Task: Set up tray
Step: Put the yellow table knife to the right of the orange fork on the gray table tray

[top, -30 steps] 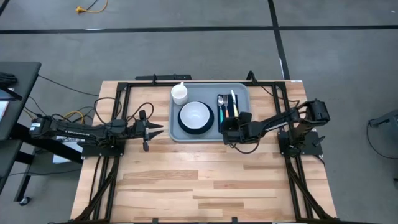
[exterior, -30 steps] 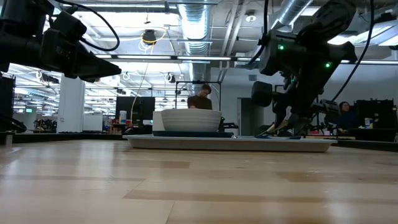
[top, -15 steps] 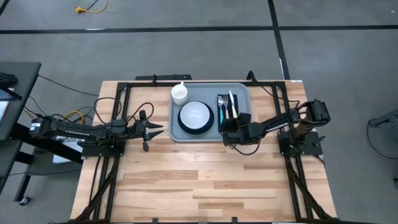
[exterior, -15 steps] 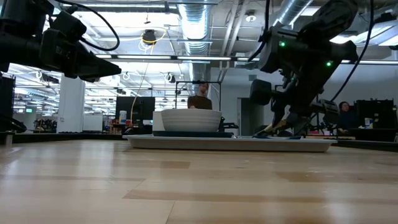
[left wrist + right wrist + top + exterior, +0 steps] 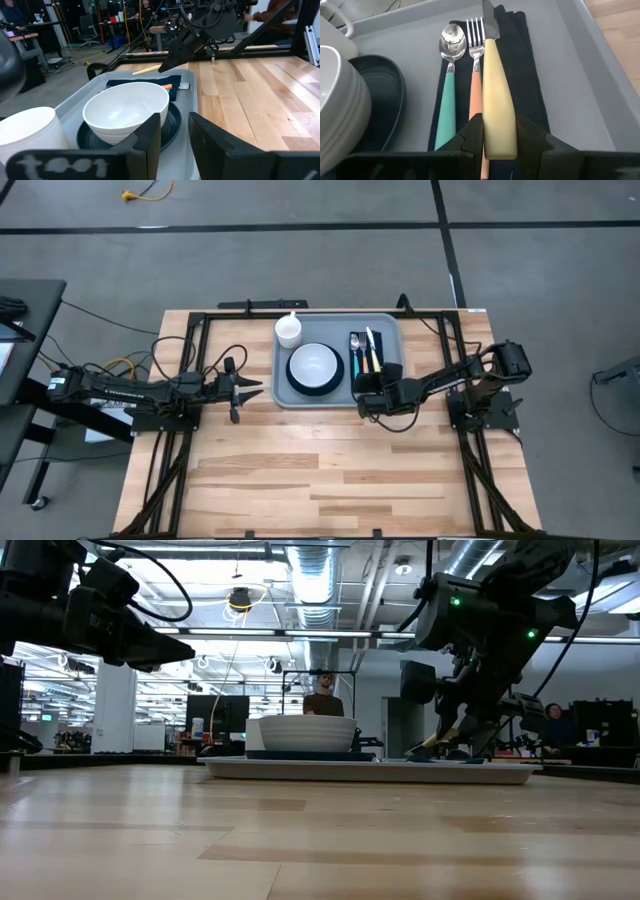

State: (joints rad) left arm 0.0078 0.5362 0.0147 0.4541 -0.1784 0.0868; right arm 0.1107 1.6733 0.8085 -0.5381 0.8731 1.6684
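My right gripper needs to put the cream-handled knife down on the navy napkin [image 5: 376,358] [image 5: 504,77] beside the orange-handled fork. The knife is now held beside the fork.
The light blue-grey tray [image 5: 283,387] lies at the table's far middle. On it stand a white cup [image 5: 289,330] and a white bowl [image 5: 315,364] on a dark teal plate [image 5: 382,95]. A navy napkin [image 5: 522,75] at the tray's right bears a teal-handled spoon [image 5: 447,95] and an orange-handled fork [image 5: 475,75]. My right gripper [image 5: 370,386] is shut on a cream-handled knife [image 5: 492,75] beside the fork. My left gripper [image 5: 246,386] waits open left of the tray, holding nothing. My right gripper pinches the knife's cream handle [image 5: 497,107] between its two fingers [image 5: 474,131], toward the handle's free end. The fingers slant down from the table's near right side, in line with the knife. The blade [image 5: 489,25] points at the far edge, over the napkin; whether it rests there I cannot tell.
Black frame rails [image 5: 190,350] run along both sides and the far edge of the wooden table. The near half of the tabletop [image 5: 320,470] is bare wood. People and desks show in the room beyond the table.
The knife in my right gripper has edged a little toward the table's left, its blade end coming closer to the fork. My left gripper has kept still.
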